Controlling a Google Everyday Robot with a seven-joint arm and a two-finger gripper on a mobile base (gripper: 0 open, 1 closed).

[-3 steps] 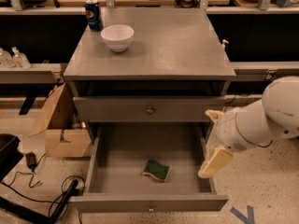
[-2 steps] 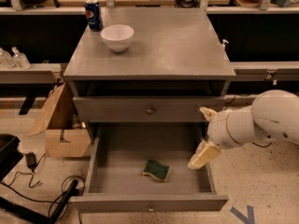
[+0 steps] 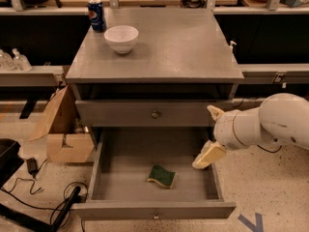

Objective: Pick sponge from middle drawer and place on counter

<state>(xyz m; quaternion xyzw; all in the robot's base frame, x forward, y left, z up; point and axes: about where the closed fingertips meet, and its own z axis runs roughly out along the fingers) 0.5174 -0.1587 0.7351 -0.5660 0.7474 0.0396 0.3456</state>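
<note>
The sponge is inside the open middle drawer. Next, my gripper closes on the end of the sponge (image 3: 171, 179) nearest its fingers.
The sponge (image 3: 161, 176), dark green on top with a yellow edge, lies flat on the floor of the open middle drawer (image 3: 116, 163), near its front and middle. The drawer is pulled out under a closed gray drawer front with a round knob (image 3: 155, 114). The gray counter (image 3: 178, 47) tops the cabinet. My gripper (image 3: 208, 154), with cream-colored fingers, hangs from the white arm over the drawer's right side, right of the sponge and apart from it. It holds nothing.
A white bowl (image 3: 121, 38) and a blue soda can (image 3: 97, 15) stand at the counter's back left. A cardboard box (image 3: 65, 129) sits on the floor left of the cabinet, with cables (image 3: 53, 204) and a dark object beside it. Shelves run behind.
My gripper and arm have moved left, the fingertips going from over the drawer's right side to a little further in. The sponge has not moved.
</note>
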